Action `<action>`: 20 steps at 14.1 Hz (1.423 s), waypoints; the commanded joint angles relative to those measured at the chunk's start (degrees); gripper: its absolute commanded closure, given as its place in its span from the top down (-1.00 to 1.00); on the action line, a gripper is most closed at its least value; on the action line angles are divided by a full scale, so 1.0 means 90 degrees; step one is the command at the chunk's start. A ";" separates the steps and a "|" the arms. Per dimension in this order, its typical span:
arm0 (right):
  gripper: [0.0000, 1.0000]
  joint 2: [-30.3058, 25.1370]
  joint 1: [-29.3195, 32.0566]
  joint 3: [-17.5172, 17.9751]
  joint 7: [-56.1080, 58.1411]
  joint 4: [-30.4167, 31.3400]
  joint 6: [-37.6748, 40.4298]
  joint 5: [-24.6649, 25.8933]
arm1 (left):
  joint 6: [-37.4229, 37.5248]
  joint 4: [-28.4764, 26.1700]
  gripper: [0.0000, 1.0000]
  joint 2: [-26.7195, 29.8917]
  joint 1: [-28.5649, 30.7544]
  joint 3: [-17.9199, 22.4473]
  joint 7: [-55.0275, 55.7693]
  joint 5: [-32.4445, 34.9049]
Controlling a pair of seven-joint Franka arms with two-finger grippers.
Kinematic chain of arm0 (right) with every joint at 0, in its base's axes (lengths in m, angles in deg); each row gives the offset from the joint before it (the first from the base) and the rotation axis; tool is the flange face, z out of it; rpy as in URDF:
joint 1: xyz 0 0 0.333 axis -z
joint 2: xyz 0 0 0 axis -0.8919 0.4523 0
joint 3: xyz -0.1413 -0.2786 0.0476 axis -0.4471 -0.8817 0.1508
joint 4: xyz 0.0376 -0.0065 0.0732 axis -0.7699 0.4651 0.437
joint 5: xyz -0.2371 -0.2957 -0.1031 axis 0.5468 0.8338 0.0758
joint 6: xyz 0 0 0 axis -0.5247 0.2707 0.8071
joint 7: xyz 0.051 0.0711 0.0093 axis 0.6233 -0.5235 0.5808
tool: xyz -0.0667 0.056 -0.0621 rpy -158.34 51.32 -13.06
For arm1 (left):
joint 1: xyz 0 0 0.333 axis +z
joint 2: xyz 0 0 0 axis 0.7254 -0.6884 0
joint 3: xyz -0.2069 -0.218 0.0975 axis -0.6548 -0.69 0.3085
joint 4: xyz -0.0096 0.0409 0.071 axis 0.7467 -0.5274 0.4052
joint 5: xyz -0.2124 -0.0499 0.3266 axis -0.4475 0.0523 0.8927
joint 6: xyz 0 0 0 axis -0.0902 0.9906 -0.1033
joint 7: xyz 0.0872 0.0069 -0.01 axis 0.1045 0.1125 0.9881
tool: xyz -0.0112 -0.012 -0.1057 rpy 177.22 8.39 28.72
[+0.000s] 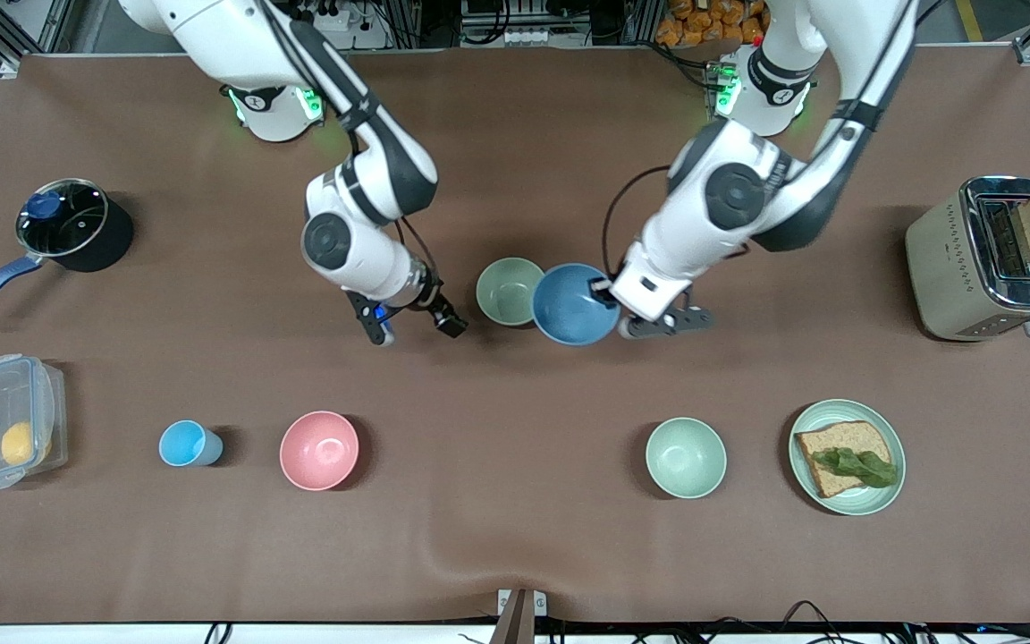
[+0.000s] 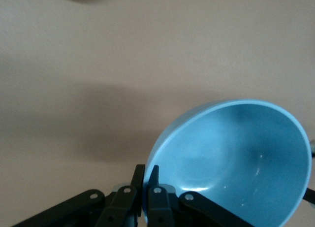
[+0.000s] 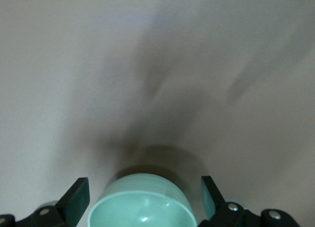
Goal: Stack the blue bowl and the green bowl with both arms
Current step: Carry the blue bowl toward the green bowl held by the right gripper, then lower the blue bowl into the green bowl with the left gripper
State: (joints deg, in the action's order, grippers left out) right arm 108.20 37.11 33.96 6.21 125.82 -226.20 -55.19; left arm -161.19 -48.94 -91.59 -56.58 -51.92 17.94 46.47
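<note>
The robot's left gripper needs to release the blue bowl inside the green bowl standing (image 1: 510, 290) between the two grippers.
The blue bowl (image 1: 569, 306) is tilted and held just off the table. My left gripper (image 1: 609, 300) is shut on its rim at the left arm's side. In the left wrist view the fingers pinch the bowl's (image 2: 236, 158) wall, one inside and one outside, at my left gripper (image 2: 146, 170). The green bowl (image 1: 510, 291) stands upright on the table, right beside the blue bowl, their rims overlapping in the front view. My right gripper (image 1: 417, 326) is open and empty, low beside the green bowl. In the right wrist view the green bowl (image 3: 140, 212) shows between the spread fingers of my right gripper (image 3: 142, 185).
Nearer the front camera stand a light-blue cup (image 1: 184, 444), a pink bowl (image 1: 319, 450), a mint-green bowl (image 1: 685, 457) and a plate (image 1: 890, 447) with bread and lettuce. A toaster (image 1: 953, 259) is at the left arm's end. A pot (image 1: 77, 228) and a plastic box (image 1: 5, 420) are at the right arm's end.
</note>
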 commanded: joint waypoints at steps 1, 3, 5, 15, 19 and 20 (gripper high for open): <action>1.00 0.0576 0.0464 0.0137 0.0060 -0.0173 -0.0006 -0.0577 | -0.0150 -0.0274 -1.00 0.0083 -0.0334 0.0018 0.0381 0.0171; 1.00 0.0880 0.0477 0.0137 0.0449 -0.0242 -0.0006 -0.1210 | -0.0150 -0.0246 -1.00 -0.0082 -0.0539 0.0018 0.0693 0.0171; 1.00 0.0988 0.0370 0.0137 0.0578 -0.0241 -0.0045 -0.1990 | -0.0150 -0.0090 -1.00 -0.0404 -0.0889 0.0038 0.0782 0.0162; 1.00 0.1105 0.0057 0.0137 0.0626 -0.0261 -0.0426 -0.2717 | -0.0277 0.0555 -1.00 -0.1488 -0.1116 0.0087 0.0870 0.0269; 1.00 0.1105 0.0047 0.0128 0.0656 -0.0261 -0.0426 -0.2717 | -0.0277 0.0585 -1.00 -0.1616 -0.1136 0.0087 0.0880 0.0298; 1.00 0.1105 0.0047 0.0128 0.0704 -0.0261 -0.0426 -0.2717 | -0.0277 0.0614 -1.00 -0.1655 -0.1165 0.0087 0.0890 0.0298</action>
State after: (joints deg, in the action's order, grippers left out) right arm 117.61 37.73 35.09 11.53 124.35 -229.75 -78.37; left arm -163.51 -44.90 -105.45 -66.31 -51.19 24.37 47.41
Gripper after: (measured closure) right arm 0.000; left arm 0.943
